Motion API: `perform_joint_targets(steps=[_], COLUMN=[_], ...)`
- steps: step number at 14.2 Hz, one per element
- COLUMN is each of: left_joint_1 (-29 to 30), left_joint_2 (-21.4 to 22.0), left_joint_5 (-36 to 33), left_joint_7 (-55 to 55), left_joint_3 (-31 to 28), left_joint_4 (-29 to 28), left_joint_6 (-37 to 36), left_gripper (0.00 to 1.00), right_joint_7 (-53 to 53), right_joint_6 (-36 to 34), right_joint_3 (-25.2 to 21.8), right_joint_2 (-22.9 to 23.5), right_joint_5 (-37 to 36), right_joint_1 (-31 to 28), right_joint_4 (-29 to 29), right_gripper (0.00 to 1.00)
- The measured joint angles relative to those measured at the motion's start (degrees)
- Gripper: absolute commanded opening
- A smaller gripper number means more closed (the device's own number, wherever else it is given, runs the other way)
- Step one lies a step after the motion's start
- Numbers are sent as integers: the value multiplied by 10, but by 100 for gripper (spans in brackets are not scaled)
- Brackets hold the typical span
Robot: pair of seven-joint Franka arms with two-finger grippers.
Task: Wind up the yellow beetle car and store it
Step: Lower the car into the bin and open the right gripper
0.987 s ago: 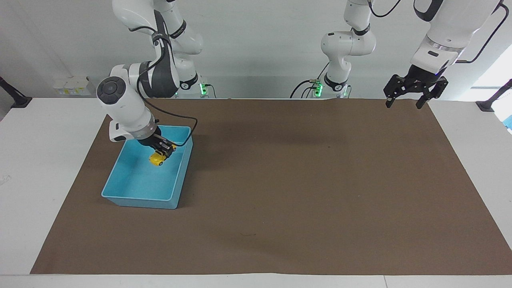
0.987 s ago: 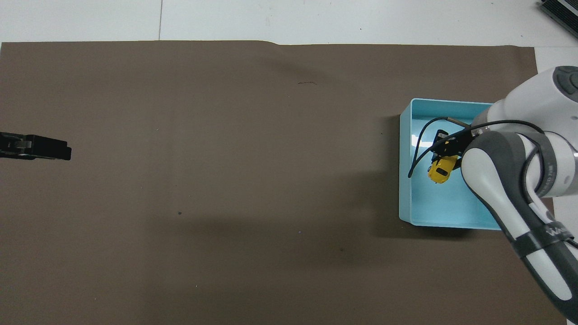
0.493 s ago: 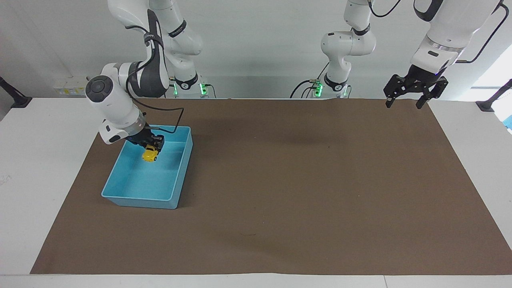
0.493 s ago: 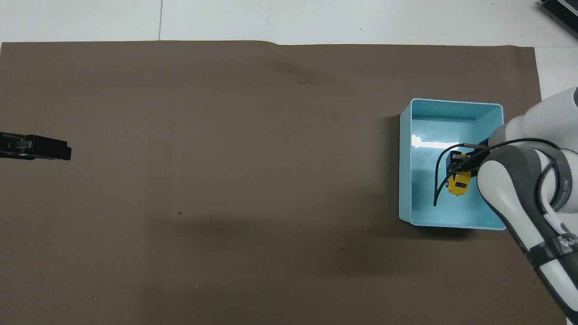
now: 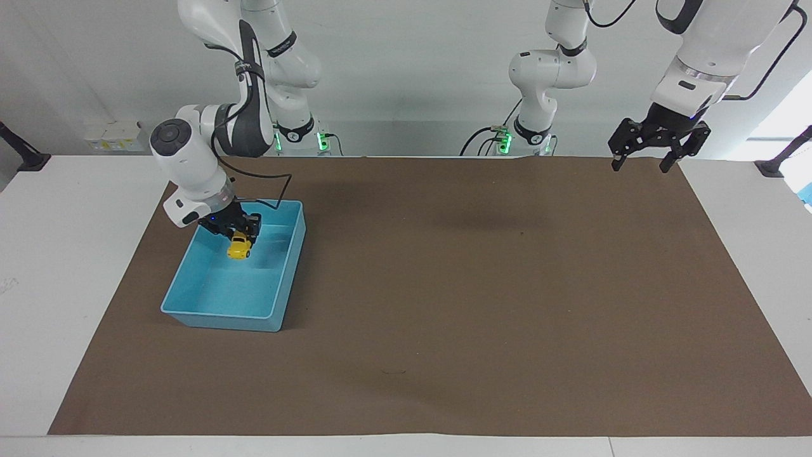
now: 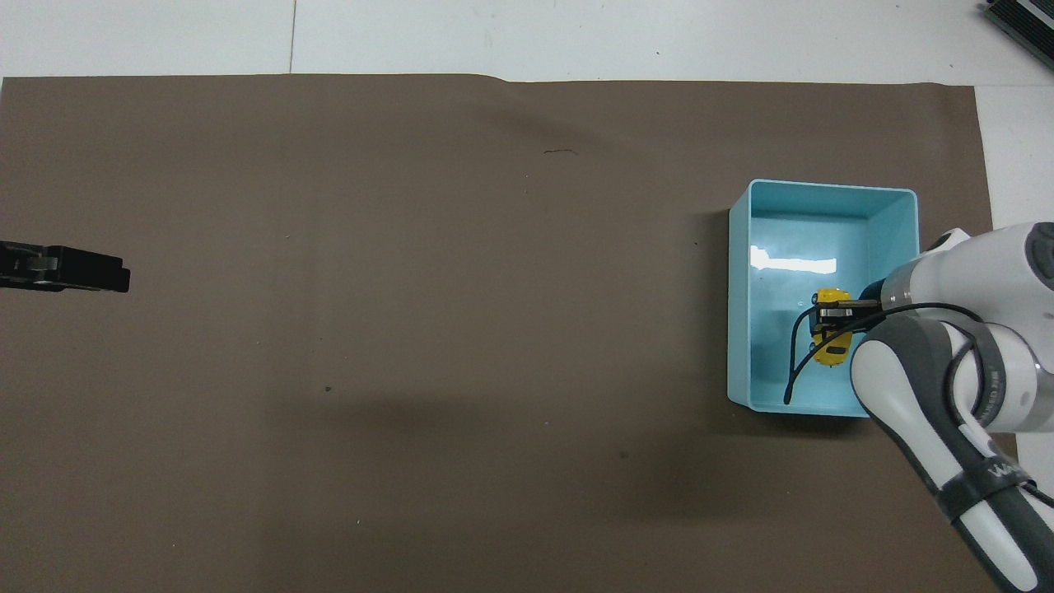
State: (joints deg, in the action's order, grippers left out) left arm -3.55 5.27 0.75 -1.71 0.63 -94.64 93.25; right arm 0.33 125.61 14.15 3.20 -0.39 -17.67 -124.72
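Next, I let go of the yellow beetle car with my right gripper on the light blue bin's bottom (image 6: 812, 336), in the half that is nearer the robots.
The yellow beetle car (image 5: 238, 249) hangs inside the light blue bin (image 5: 219, 315), in the half nearer to the robots. My right gripper (image 5: 240, 236) reaches down into the bin and is shut on the car's top. From overhead, the car (image 6: 830, 352) shows yellow at both ends of the right gripper (image 6: 828, 321), within the bin (image 6: 739, 296). I cannot tell whether its wheels touch the bin floor. My left gripper (image 5: 639, 166) waits open, high over the mat's corner at the left arm's end, and only its tip (image 6: 115, 278) shows in the overhead view.
A brown mat (image 5: 482, 304) covers most of the white table (image 5: 57, 266). The bin stands on the mat toward the right arm's end. A black cable (image 6: 792, 362) loops from the right wrist down into the bin.
My right gripper has carried the car from the bin's middle toward the end nearer to the robots and turned at the wrist. The left arm has not moved.
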Motion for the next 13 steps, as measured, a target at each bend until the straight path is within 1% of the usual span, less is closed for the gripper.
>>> perform_joint_targets(steps=[5, 8, 13], left_joint_1=[0, 0, 0], left_joint_2=[0, 0, 0], left_joint_5=[0, 0, 0], left_joint_7=[0, 0, 0], left_joint_3=[0, 0, 0], left_joint_4=[0, 0, 0], left_joint_6=[0, 0, 0], left_gripper=[100, 100, 100], right_joint_7=[-1, -11, -21], right_joint_6=[83, 102, 111], right_joint_3=[0, 0, 0], right_joint_2=[1, 3, 6], right_joint_5=[0, 0, 0], right_joint_1=[0, 0, -1], right_joint_4=[-54, -66, -69], right_gripper=[0, 0, 0])
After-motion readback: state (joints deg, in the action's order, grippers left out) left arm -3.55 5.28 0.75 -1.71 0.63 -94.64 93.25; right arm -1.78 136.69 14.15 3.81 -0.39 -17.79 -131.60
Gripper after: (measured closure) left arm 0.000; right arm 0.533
